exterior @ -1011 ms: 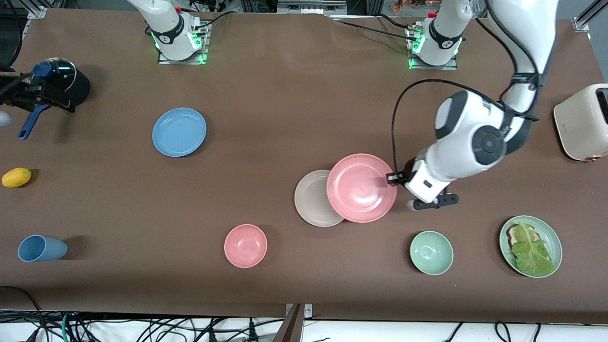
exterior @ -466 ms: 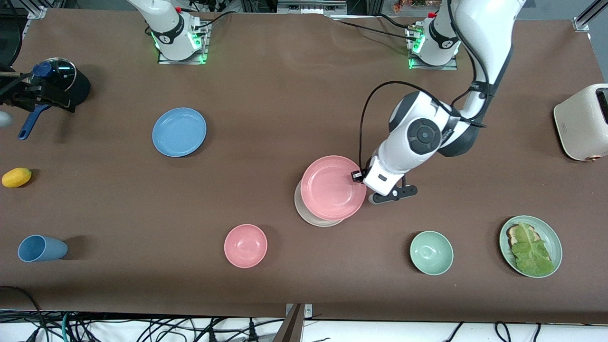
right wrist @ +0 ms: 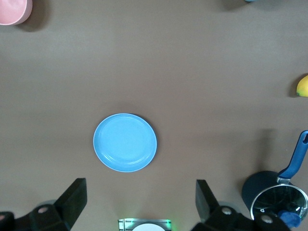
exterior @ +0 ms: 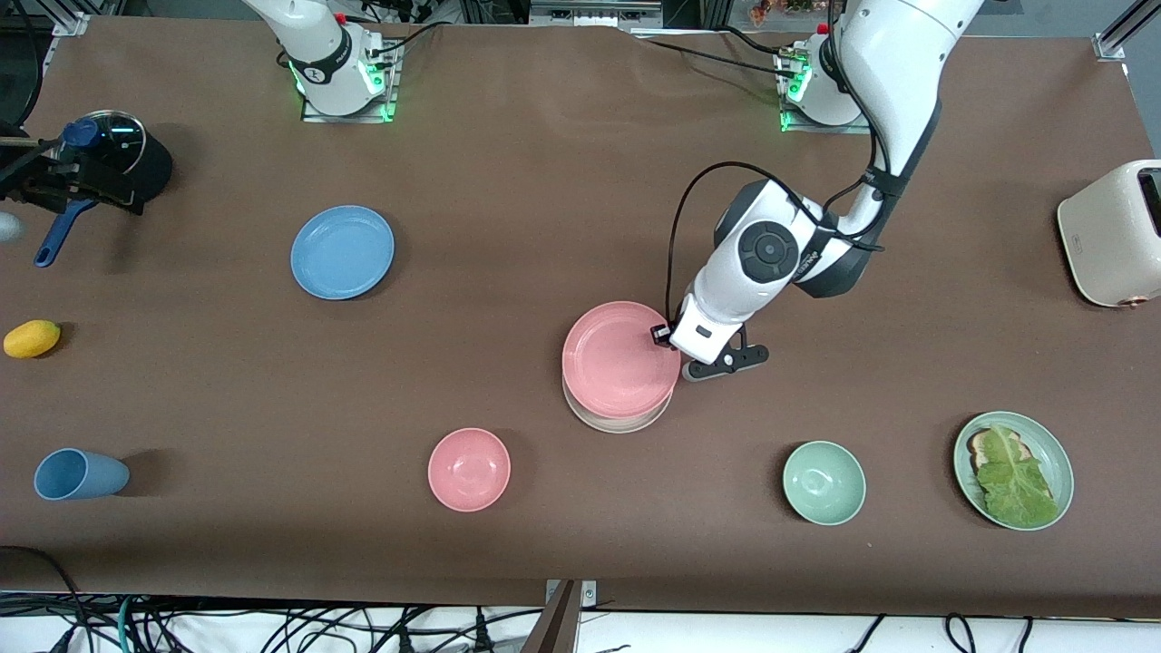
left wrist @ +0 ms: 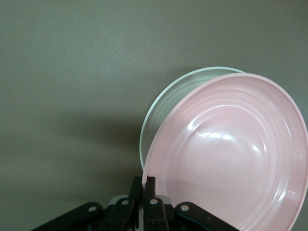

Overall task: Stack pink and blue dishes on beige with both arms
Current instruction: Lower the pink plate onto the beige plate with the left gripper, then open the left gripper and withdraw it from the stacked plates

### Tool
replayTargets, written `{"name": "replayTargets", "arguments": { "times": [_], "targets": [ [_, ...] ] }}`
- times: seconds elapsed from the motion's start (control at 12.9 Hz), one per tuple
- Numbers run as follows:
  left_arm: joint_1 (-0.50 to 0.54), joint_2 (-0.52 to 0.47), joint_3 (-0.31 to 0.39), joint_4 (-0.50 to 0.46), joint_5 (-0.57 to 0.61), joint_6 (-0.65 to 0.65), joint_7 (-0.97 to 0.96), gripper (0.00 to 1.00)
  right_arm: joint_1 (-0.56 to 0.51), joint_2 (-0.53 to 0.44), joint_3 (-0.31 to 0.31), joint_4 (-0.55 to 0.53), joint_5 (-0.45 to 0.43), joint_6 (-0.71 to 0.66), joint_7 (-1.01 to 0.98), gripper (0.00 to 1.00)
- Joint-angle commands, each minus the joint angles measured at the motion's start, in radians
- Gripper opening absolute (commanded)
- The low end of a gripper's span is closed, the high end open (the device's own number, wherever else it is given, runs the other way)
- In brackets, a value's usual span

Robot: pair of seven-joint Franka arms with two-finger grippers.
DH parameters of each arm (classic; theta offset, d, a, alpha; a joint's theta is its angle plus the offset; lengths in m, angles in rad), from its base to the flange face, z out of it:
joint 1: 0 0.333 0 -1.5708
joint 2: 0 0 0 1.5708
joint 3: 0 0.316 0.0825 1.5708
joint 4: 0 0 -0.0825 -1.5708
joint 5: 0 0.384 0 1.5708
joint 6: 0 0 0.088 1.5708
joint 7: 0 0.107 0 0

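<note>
Next, I let go of the pink plate with my left gripper squarely on top of the beige plate (exterior: 619,376) (left wrist: 221,151) under it.
My left gripper (exterior: 667,334) is shut on the rim of the pink plate (exterior: 617,358). It holds the plate almost squarely over the beige plate (exterior: 619,423), of which only the rim nearer the front camera shows. In the left wrist view the pink plate (left wrist: 231,154) is tilted, the beige plate (left wrist: 163,103) peeks out from under it, and the left gripper (left wrist: 144,185) pinches the pink rim. The blue plate (exterior: 342,251) lies flat toward the right arm's end. My right gripper (right wrist: 140,186) hangs open high over the blue plate (right wrist: 125,142), partly in the front view, at its left edge.
A pink bowl (exterior: 469,469), a green bowl (exterior: 824,482) and a green plate (exterior: 963,458) with toast and lettuce sit near the front edge. A blue cup (exterior: 77,474), a yellow fruit (exterior: 32,338) and a lidded pot (exterior: 118,163) are at the right arm's end, a toaster (exterior: 1111,233) at the left arm's.
My left gripper has carried the pink plate toward the right arm's end, from overlapping the beige plate's edge to nearly centred over it. The blue plate has not moved.
</note>
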Motion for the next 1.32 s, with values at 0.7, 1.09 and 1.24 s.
{"name": "replayTargets", "arguments": {
  "times": [0.7,1.09,1.24],
  "targets": [
    [-0.013,0.063,0.002,0.005,0.083,0.089,-0.083,0.0,-0.004,-0.002,0.002,0.005,0.002,-0.011,-0.013,1.0],
    [-0.009,0.065,0.008,0.01,0.082,0.087,-0.057,0.11,-0.004,-0.002,0.0,0.005,0.002,-0.011,-0.013,1.0],
    [-0.007,0.065,0.01,0.011,0.082,0.087,-0.048,0.35,-0.004,-0.002,0.002,0.005,0.002,-0.011,-0.013,1.0]
  ]
}}
